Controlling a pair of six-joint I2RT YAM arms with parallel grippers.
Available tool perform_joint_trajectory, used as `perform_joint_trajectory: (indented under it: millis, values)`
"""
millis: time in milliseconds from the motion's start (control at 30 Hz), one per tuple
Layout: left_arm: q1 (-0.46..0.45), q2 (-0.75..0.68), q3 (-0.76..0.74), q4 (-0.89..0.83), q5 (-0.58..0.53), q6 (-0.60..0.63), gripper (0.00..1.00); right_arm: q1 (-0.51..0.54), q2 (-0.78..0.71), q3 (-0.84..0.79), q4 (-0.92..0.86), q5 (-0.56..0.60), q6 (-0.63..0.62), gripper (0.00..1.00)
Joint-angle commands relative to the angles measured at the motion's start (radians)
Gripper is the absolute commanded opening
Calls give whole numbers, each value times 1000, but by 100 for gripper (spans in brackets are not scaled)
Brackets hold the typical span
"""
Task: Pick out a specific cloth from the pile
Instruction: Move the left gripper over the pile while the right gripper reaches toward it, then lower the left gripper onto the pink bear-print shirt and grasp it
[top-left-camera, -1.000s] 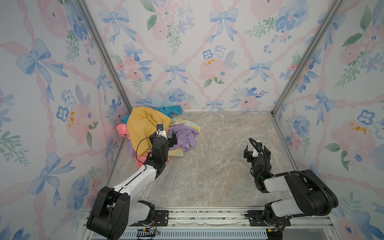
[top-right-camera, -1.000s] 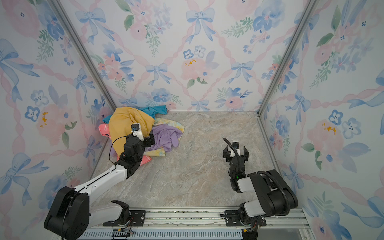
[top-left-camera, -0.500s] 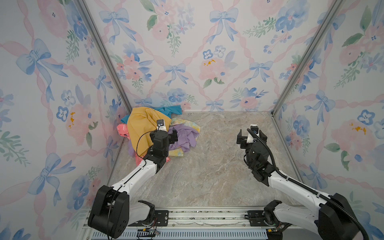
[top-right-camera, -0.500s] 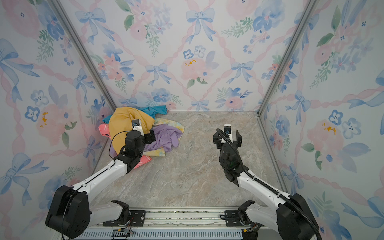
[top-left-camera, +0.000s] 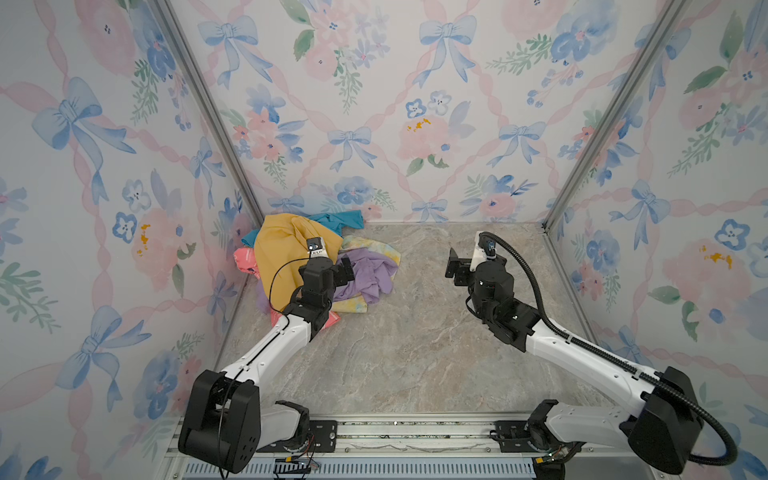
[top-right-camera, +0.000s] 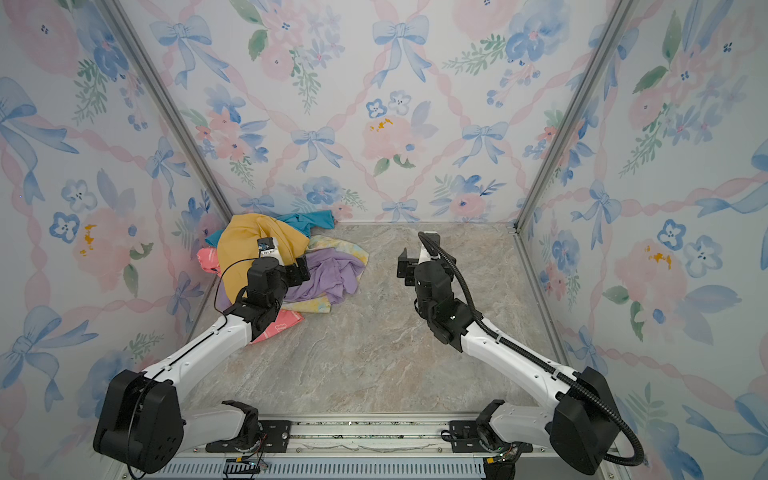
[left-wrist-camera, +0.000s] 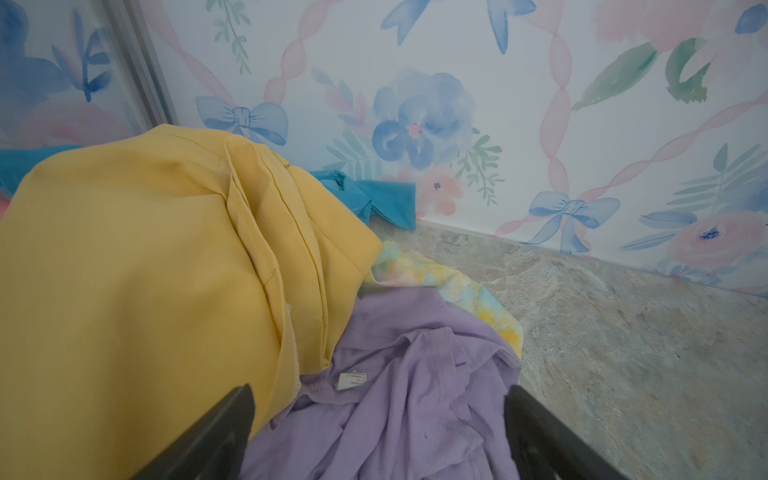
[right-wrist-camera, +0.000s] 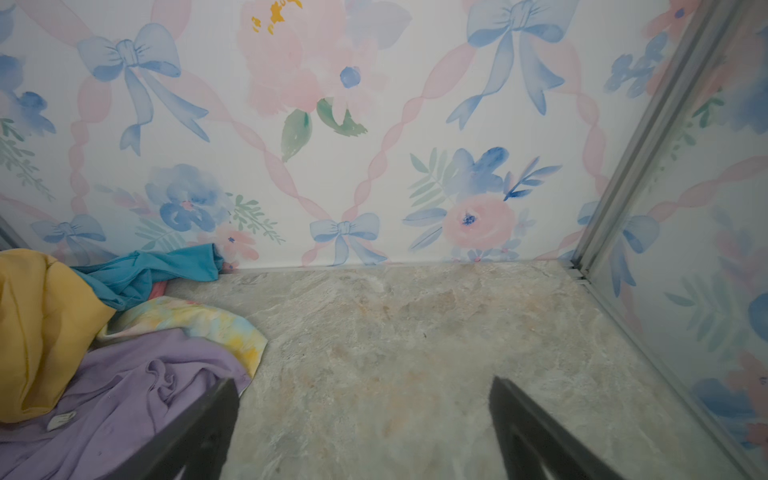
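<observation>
My left gripper is to close next on the near corner of the coral-pink cloth (top-left-camera: 329, 319), where it sticks out in front of the mustard cloth.
The pile (top-left-camera: 316, 266) lies in the back left corner in both top views. The coral-pink cloth (top-left-camera: 245, 259) shows only at the pile's edges: by the left wall, and as a corner (top-right-camera: 282, 326) under my left arm. Mustard cloth (left-wrist-camera: 145, 270) covers most of it. My left gripper (top-left-camera: 332, 266) hovers open over the seam between the mustard cloth and the lilac garment (left-wrist-camera: 415, 395), and in the left wrist view the gripper (left-wrist-camera: 378, 392) holds nothing. My right gripper (top-left-camera: 476, 259) is open over bare floor right of the pile, also empty (right-wrist-camera: 363, 384).
A teal cloth (top-left-camera: 336, 218) lies against the back wall, and a tie-dye cloth (right-wrist-camera: 187, 320) sits under the lilac one. Floral walls close in on three sides. The marble floor (top-left-camera: 415, 332) stretches from the pile to the right wall.
My right arm has unfolded from near the front rail and reached towards the back, its gripper turned towards the pile. My left gripper has moved slightly further over the pile.
</observation>
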Motion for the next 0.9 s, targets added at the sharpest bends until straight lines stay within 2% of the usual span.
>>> perform_joint_trajectory:
  millis: [0, 167, 300, 533, 667, 867]
  values:
    - [-1, 3, 21, -39, 29, -85, 94, 49, 34, 53, -151, -79, 163, 97]
    - [0, -19, 80, -198, 17, -155, 90, 130, 89, 81, -225, -136, 188, 98]
    - [23, -99, 49, -285, 6, -161, 88, 163, 137, 84, -215, -208, 216, 98]
    - [124, -275, -52, -460, 100, -166, 85, 238, 280, 154, -170, -262, 178, 98]
    - [143, -325, -104, -559, 113, -211, 81, 244, 318, 169, -147, -296, 177, 97]
    - [167, -382, -214, -581, 148, -344, 78, 223, 338, 143, -100, -360, 207, 97]
